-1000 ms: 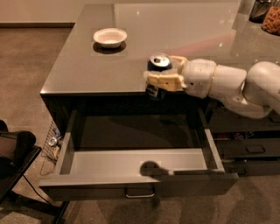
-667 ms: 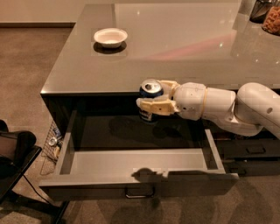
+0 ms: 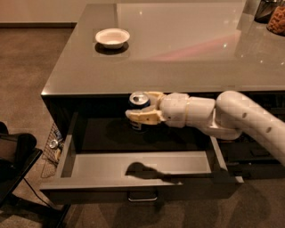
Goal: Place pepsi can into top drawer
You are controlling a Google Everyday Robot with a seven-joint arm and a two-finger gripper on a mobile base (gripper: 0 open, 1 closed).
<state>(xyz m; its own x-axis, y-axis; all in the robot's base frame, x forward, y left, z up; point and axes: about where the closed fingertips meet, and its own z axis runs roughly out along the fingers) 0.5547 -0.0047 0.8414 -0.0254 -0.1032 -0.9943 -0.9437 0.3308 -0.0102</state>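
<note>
I need to release the pepsi can on the light grey front part of the drawer's bottom (image 3: 111,164), toward the chair.
The pepsi can (image 3: 138,102) is a dark-blue can with a silver top, held upright in my gripper (image 3: 143,108). The fingers (image 3: 143,116) are closed around its sides. The can hangs over the back part of the open top drawer (image 3: 89,165), just in front of the counter's front edge and above the drawer's dark floor. The drawer is pulled far out, with light grey inner walls and a metal handle (image 3: 142,196) on its front. My white arm (image 3: 231,116) reaches in from the right.
A white bowl (image 3: 112,38) stands on the grey counter (image 3: 187,49) at the back left. Dark containers (image 3: 271,13) stand at the far right corner. Narrower dark drawers (image 3: 258,153) lie to the right. A dark chair (image 3: 15,156) and a wire item are at the left.
My gripper has carried the can downward and to the left, so it now hangs lower over the open drawer. Its shadow on the drawer has moved with it.
</note>
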